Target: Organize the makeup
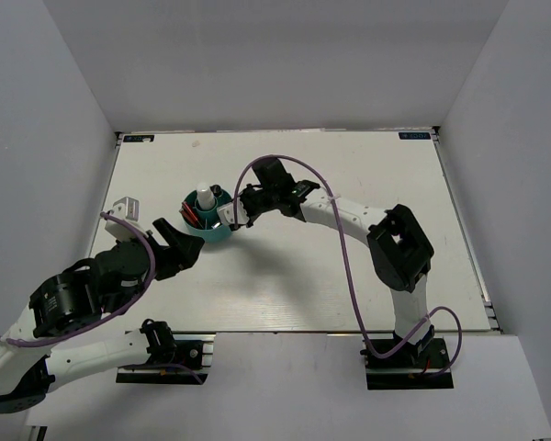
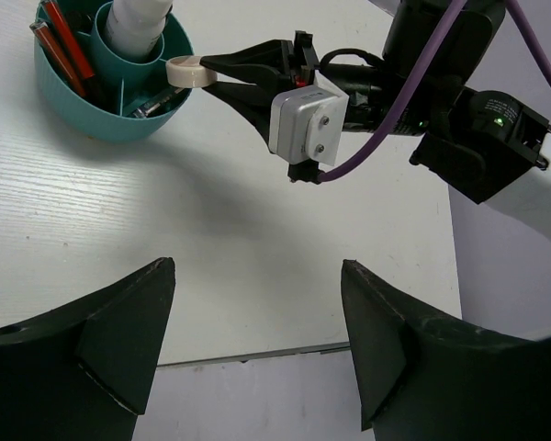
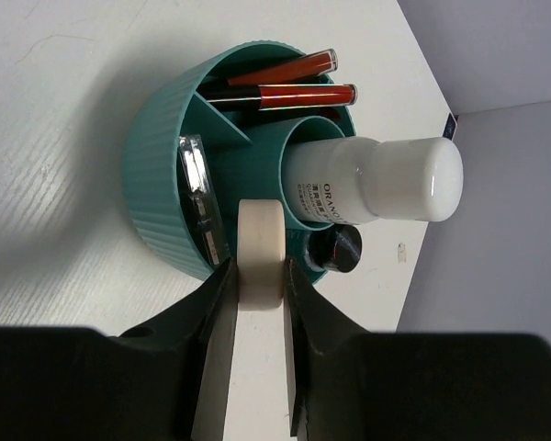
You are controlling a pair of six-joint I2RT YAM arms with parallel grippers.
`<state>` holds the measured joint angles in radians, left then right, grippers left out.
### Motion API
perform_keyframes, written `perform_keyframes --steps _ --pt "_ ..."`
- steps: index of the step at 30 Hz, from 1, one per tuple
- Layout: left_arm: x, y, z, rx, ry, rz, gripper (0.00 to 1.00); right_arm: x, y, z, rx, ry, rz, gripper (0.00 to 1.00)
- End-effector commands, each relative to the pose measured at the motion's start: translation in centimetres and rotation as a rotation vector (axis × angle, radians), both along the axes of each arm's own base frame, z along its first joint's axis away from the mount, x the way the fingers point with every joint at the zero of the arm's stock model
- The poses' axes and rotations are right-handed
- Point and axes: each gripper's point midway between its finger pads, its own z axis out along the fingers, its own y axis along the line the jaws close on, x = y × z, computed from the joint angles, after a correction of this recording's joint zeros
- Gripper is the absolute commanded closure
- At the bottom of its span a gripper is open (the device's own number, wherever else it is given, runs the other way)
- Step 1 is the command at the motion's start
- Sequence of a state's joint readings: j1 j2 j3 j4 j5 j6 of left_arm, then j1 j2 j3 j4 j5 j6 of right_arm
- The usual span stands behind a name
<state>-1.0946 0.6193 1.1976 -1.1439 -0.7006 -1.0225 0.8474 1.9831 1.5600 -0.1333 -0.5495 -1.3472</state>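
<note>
I will release the cream-white jar, held over the holder's near rim, from my right gripper inside the teal holder [image 1: 221, 216] [image 3: 245, 226], in the spot between the palette and the white bottle.
The teal round holder [image 1: 208, 231] stands left of the table's middle. It holds a white bottle [image 3: 376, 179], red lip gloss tubes [image 3: 289, 95], a short black tube [image 3: 335, 248] and the palette on edge [image 3: 200, 197]. My right gripper [image 3: 260, 271] is shut on a small round cream-white jar [image 3: 260, 248], held on edge right over the holder's right rim. The left wrist view shows the jar [image 2: 185, 73] at the holder's right rim [image 2: 101, 119]. My left gripper [image 1: 185, 241] is open and empty, just left of and nearer than the holder.
The right arm [image 1: 349, 211] reaches in from the right across the table's middle, its purple cable [image 1: 349, 276] looping over it. The table's front edge [image 2: 257, 354] shows between my left fingers in the left wrist view.
</note>
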Motion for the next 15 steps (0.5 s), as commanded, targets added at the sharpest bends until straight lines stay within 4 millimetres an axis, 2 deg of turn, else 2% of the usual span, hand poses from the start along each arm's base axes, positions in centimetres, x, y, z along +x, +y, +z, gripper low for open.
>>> perform_keyframes --steps 1,15 --pt "0.58 0.59 0.33 -0.057 -0.005 0.079 0.18 0.03 0.55 2.83 0.056 -0.093 0.027 1.0" --pt "0.66 0.66 0.46 -0.059 -0.01 0.084 0.18 -0.32 0.96 1.93 0.045 -0.105 0.049 1.0"
